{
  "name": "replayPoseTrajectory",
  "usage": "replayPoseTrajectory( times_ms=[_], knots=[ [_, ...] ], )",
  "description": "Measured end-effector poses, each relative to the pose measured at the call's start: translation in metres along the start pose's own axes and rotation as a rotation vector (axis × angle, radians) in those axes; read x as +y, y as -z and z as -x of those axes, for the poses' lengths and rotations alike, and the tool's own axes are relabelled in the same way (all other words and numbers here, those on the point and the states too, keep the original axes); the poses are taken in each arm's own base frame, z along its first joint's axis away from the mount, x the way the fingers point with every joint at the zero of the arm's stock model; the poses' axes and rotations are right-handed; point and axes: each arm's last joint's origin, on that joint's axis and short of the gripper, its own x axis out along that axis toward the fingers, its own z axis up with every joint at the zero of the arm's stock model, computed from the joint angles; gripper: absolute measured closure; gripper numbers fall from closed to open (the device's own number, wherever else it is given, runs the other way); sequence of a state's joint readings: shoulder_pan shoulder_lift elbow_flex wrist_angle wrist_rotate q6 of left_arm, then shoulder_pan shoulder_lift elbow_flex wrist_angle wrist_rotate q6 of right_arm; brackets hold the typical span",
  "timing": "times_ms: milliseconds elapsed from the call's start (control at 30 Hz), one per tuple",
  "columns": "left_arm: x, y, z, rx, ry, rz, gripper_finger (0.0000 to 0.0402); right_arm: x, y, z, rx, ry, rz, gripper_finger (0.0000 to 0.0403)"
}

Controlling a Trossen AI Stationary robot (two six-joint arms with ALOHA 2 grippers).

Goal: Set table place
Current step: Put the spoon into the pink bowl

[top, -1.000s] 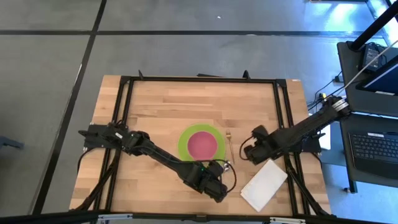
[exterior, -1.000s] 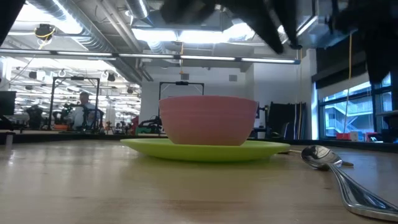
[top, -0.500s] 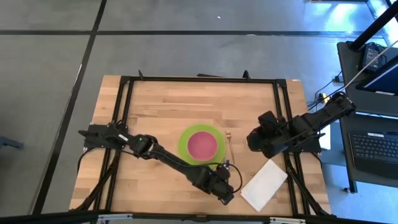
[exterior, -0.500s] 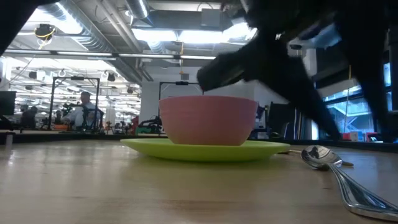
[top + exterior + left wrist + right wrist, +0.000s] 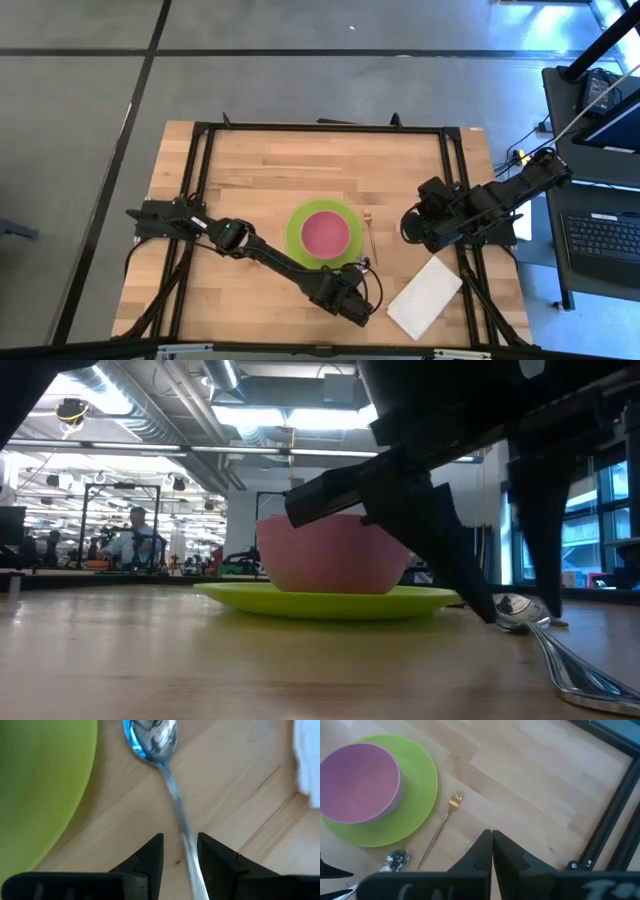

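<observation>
The fingers of my left gripper are too far down the spoon's handle, so I will open them and take it closer to the spoon's head (image 5: 167,776).
A silver spoon (image 5: 160,765) lies flat on the wooden table (image 5: 260,160), just near-right of a green plate (image 5: 296,240) that carries a pink bowl (image 5: 325,232). The spoon also shows in the low view (image 5: 535,625). My left gripper (image 5: 180,852) is open and low over the spoon. Its two fingers stand on either side of the spoon's handle (image 5: 186,837); I see no touch. In the high view the left gripper (image 5: 358,292) hides the handle. My right gripper (image 5: 492,851) is shut and empty, above the table to the right of the gold fork (image 5: 442,827).
The gold fork (image 5: 368,234) lies beside the plate's right rim, tines toward the far edge. A white napkin (image 5: 425,297) lies near the table's front right corner. The black rail frame (image 5: 460,190) runs along the table's sides. A person shows in the room behind (image 5: 135,535).
My left gripper has come down over the spoon, so that its fingers now stand astride the handle. My right gripper has drawn back from the fork toward the table's right edge and a little toward the far edge. The spoon, plate and bowl have kept still.
</observation>
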State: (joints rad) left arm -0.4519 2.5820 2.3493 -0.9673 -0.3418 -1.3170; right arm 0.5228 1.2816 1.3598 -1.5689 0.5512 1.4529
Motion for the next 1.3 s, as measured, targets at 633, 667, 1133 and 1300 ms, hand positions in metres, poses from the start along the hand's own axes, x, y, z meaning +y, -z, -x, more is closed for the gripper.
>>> replayPoseTrajectory(
  times_ms=[633,667,1133,1300],
  knots=[
    [-0.005,0.004,-0.022,-0.017,0.053,0.102,0.0315,0.001,0.007,0.004,0.006,-0.020,0.089,0.0386],
    [-0.004,0.004,-0.024,-0.016,0.046,0.111,0.0317,0.001,0.008,0.005,0.006,-0.023,0.093,0.0386],
    [0.002,-0.008,-0.030,0.059,0.029,0.096,0.0398,0.002,0.018,0.011,0.006,-0.057,0.145,0.0386],
    [-0.001,0.007,-0.025,0.156,0.052,0.050,0.0390,0.003,0.023,0.014,0.006,-0.072,0.167,0.0386]
  ],
)
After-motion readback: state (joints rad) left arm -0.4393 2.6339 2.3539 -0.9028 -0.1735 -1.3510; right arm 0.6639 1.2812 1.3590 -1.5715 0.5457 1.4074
